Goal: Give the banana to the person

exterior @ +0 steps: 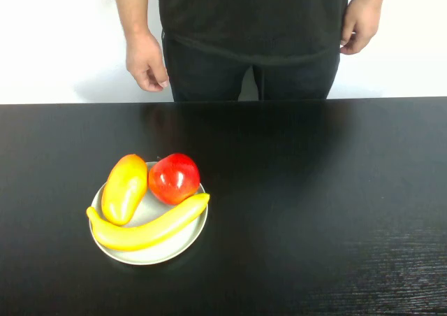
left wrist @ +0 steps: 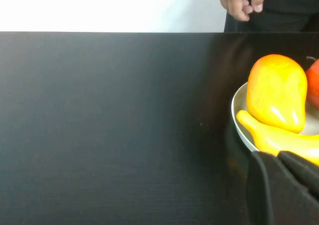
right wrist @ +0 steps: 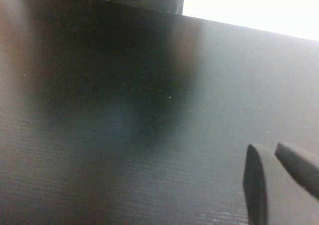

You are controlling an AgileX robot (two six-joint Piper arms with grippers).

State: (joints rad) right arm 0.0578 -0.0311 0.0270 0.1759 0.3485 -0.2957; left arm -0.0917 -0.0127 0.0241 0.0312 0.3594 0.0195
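The yellow banana on the grey plate is next for my left gripper, which should go there and close around the banana's middle (exterior: 154,233), between its two ends.
The banana (exterior: 150,228) is long and yellow and lies along the near side of a grey plate (exterior: 183,245) at the table's left. It also shows in the left wrist view (left wrist: 279,138). The person (exterior: 251,29) in a black shirt stands behind the far edge, both hands hanging down. My left gripper (left wrist: 271,155) is shut and empty, just short of the plate and the banana. My right gripper (right wrist: 269,148) is shut and empty over bare table. Neither gripper shows in the high view.
A yellow-orange mango (exterior: 124,188) and a red apple (exterior: 174,178) share the plate behind the banana. The black table (exterior: 314,211) stretches to the right of the plate. The person's hand (exterior: 145,62) hangs beyond the far edge, above the plate's side.
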